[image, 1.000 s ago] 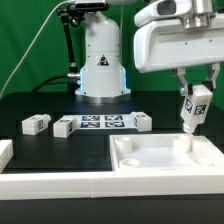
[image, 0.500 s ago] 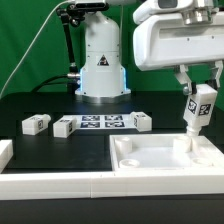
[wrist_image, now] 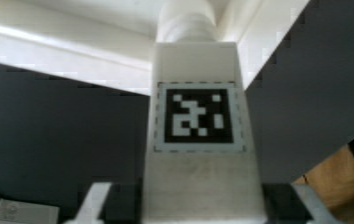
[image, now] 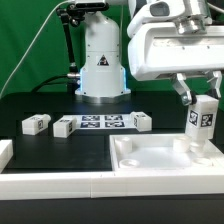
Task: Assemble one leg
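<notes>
Next, my gripper lets go of the leg, standing upright in the far corner of the large white tray (image: 206,157) (wrist_image: 186,15), next to the round peg.
My gripper (image: 201,100) is shut on a leg (image: 203,119), a white block with a black-and-white tag, and holds it upright. The leg's lower end is at the near right corner of the large white tray (image: 150,178). I cannot tell whether it touches the tray. In the wrist view the leg (wrist_image: 200,110) runs down the middle between my fingers (wrist_image: 92,198), with my gripper (wrist_image: 195,205) closed on its sides. The white tray (wrist_image: 49,50) shows behind it.
Three more small white tagged blocks (image: 35,124), (image: 65,127), (image: 140,122) lie on the black table beside the marker board (image: 100,123). The robot base (image: 102,60) stands behind them. A white bar (image: 50,186) runs along the front edge.
My gripper has moved toward the exterior view's right and down with the leg in it. The leg now stands further forward, at the tray's near right corner.
</notes>
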### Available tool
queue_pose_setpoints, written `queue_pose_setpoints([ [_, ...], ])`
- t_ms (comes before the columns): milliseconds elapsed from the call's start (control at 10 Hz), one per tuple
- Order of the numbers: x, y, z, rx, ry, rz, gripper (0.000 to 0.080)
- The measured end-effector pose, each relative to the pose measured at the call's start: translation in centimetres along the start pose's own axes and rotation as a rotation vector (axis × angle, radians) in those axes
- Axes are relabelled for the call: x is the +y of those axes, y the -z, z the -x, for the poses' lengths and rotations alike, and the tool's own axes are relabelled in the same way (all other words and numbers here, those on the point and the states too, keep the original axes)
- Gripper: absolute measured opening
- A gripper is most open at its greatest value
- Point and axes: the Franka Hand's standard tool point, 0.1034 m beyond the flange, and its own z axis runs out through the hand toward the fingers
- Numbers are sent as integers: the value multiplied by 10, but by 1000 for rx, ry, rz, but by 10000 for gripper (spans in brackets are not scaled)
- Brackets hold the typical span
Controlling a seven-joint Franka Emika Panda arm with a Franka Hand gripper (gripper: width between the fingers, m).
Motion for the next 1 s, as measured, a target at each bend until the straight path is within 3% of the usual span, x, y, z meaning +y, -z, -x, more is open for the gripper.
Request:
queue_pose_setpoints([
  [200, 3, -8, -4, 5, 0, 0, 291],
  [500, 1, -21, 7, 6, -3, 0, 291],
  [1000, -4, -23, 8, 99, 4, 20, 291],
])
